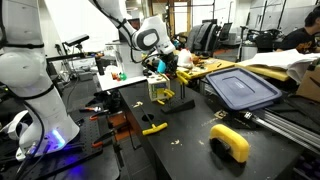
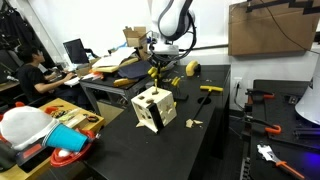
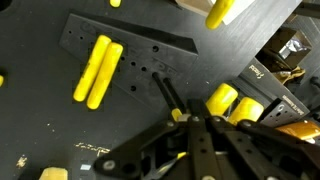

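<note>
Next, I let go of the small yellow-and-black tool with my gripper in the top of the wooden box (image 1: 158, 80).
My gripper (image 3: 190, 128) is above the black table, seen in both exterior views (image 1: 157, 62) (image 2: 157, 60). Its fingers are closed together on a thin black and yellow tool (image 3: 168, 96), whose black shaft sticks out ahead of the fingertips. Below lies a black perforated plate (image 3: 150, 52) with a pair of yellow cylinders (image 3: 97, 70) on it. Two more yellow cylinders (image 3: 235, 102) lie just beside the fingers. A wooden box (image 1: 160, 90) (image 2: 153, 108) stands on the table near the gripper.
A yellow-handled tool (image 1: 153, 128) (image 2: 210, 89) and a yellow roll-shaped object (image 1: 230, 142) (image 2: 192, 68) lie on the table. A blue bin lid (image 1: 243, 88) lies nearby. A blue cup (image 2: 68, 158) sits on a side bench, and a person (image 2: 32, 70) sits at a desk.
</note>
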Available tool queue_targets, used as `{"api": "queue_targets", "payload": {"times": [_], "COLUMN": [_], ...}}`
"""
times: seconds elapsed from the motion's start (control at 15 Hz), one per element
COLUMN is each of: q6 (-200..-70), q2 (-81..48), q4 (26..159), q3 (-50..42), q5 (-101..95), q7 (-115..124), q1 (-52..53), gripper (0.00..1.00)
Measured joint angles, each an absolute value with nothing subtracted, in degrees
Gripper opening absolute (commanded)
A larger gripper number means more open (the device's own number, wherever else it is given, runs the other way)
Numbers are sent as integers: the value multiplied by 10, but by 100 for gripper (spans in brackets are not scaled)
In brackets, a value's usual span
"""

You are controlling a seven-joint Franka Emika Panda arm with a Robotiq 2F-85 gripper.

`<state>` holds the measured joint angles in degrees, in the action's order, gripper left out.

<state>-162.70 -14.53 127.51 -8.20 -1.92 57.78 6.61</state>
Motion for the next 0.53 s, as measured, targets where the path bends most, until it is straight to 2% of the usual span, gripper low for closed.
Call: {"api": "queue_targets", "payload": {"times": [0.53], "q6": [-1598], "q2": [-142], "q4": [1286], "q3": [-104], "q5": [-62], "q7": [621], "q1": [75], "gripper": [0]}}
